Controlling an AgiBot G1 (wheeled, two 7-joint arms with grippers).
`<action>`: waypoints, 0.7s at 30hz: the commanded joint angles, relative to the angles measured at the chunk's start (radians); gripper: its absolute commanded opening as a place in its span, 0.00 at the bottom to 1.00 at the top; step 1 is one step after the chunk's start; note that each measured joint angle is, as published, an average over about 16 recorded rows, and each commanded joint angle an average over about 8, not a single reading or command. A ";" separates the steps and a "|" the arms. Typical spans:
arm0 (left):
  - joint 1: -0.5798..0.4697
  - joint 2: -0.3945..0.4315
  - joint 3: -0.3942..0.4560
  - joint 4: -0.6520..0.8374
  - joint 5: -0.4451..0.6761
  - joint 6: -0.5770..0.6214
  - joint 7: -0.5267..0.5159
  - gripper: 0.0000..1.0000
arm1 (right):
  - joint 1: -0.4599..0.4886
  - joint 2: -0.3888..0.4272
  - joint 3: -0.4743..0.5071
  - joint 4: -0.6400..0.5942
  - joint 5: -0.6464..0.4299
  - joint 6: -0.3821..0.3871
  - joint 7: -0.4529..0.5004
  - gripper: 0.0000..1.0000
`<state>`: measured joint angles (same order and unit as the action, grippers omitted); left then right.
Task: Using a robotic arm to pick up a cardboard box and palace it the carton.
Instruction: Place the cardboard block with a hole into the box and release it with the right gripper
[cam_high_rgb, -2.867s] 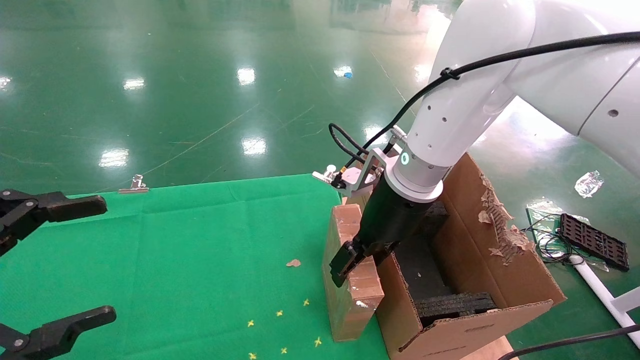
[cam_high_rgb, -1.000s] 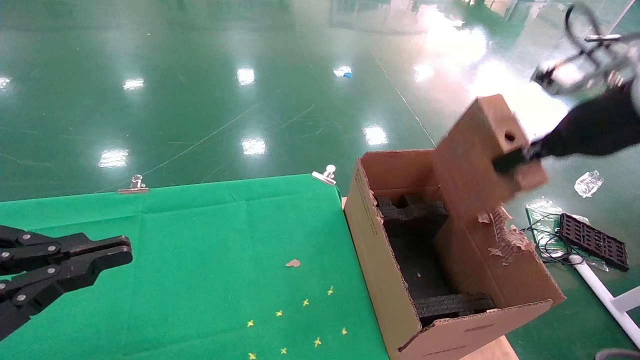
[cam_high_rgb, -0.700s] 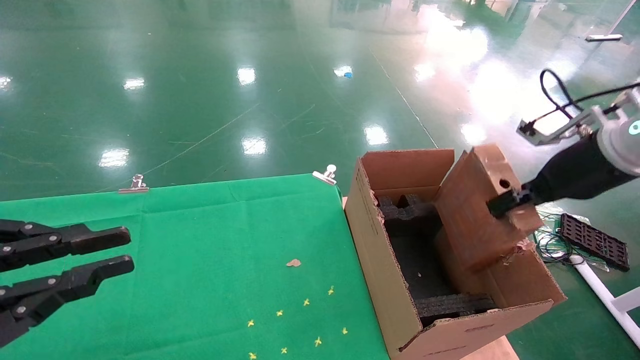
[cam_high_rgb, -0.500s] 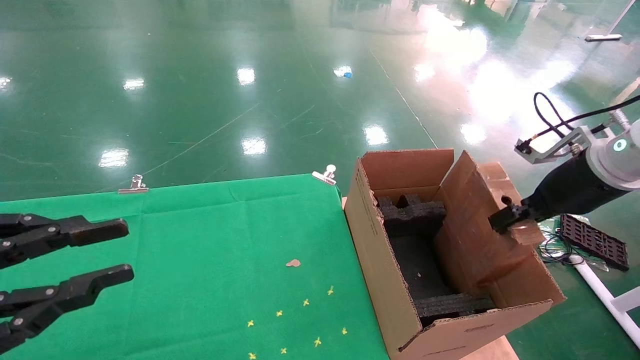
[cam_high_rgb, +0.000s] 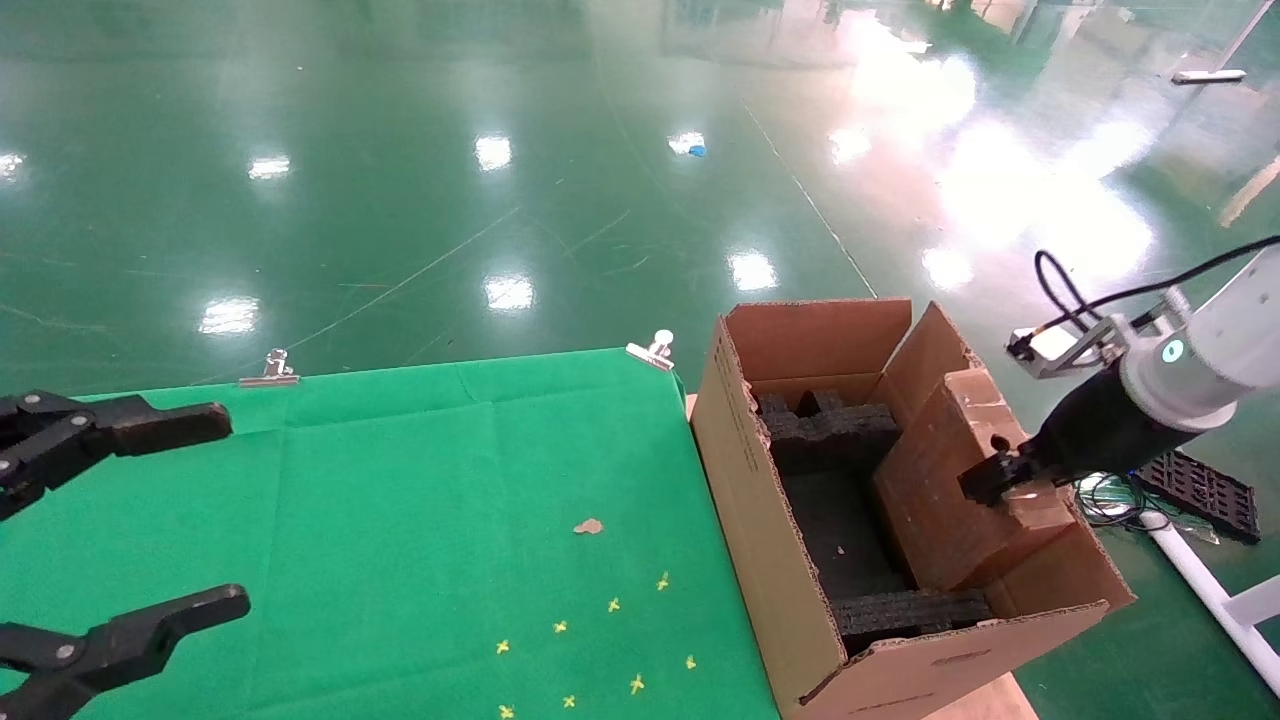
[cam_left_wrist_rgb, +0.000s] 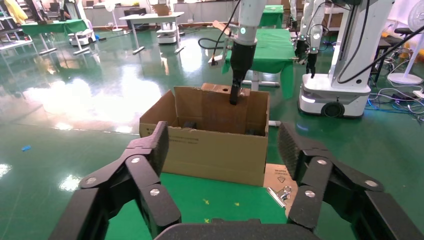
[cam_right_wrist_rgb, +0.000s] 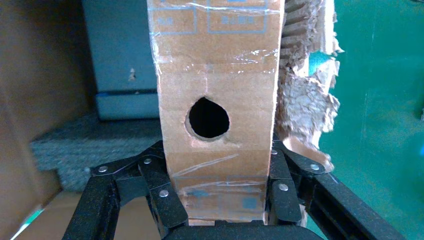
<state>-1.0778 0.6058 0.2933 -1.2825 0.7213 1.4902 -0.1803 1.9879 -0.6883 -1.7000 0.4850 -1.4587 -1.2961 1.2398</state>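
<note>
My right gripper is going to let go of the cardboard box in the carton, between the black foam pads (cam_high_rgb: 900, 516) along the carton's torn side. The box is now partly inside the carton.
The white robotic arm (cam_high_rgb: 1205, 365) reaches in from the right, and its right gripper (cam_high_rgb: 1000, 478) is shut on the cardboard box (cam_high_rgb: 950, 490), a narrow brown slab with taped faces and one round hole. The box stands partly inside the carton (cam_high_rgb: 770, 540), against its torn right flap, above the black foam padding (cam_high_rgb: 835, 520). In the right wrist view the fingers (cam_right_wrist_rgb: 162, 197) clamp both sides of the box (cam_right_wrist_rgb: 217, 100). My left gripper (cam_high_rgb: 150, 520) is open and empty over the green cloth at the left. The left wrist view shows the carton (cam_left_wrist_rgb: 215, 147) and the right arm (cam_left_wrist_rgb: 240, 47) farther off.
A green cloth (cam_high_rgb: 420, 520) covers the table, held by metal clips (cam_high_rgb: 650, 350) at its far edge, with small yellow marks (cam_high_rgb: 600, 640) near the front. On the floor to the right lie a black tray (cam_high_rgb: 1195, 490), cables and a white pipe (cam_high_rgb: 1205, 585).
My right gripper lifted the cardboard box from the cloth beside the carton, swung it high over the carton, then lowered it inside against the right flap. My left gripper shut, then opened partway.
</note>
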 joint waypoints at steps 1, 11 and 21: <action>0.000 0.000 0.000 0.000 0.000 0.000 0.000 1.00 | -0.027 -0.007 0.002 -0.019 0.008 0.026 -0.008 0.00; 0.000 0.000 0.001 0.000 0.000 0.000 0.000 1.00 | -0.186 -0.056 0.028 -0.115 0.076 0.143 -0.063 0.00; 0.000 -0.001 0.001 0.000 -0.001 -0.001 0.001 1.00 | -0.262 -0.091 0.074 -0.224 0.156 0.193 -0.178 0.68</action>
<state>-1.0781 0.6053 0.2946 -1.2825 0.7204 1.4896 -0.1796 1.7333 -0.7807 -1.6307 0.2613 -1.3111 -1.1097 1.0685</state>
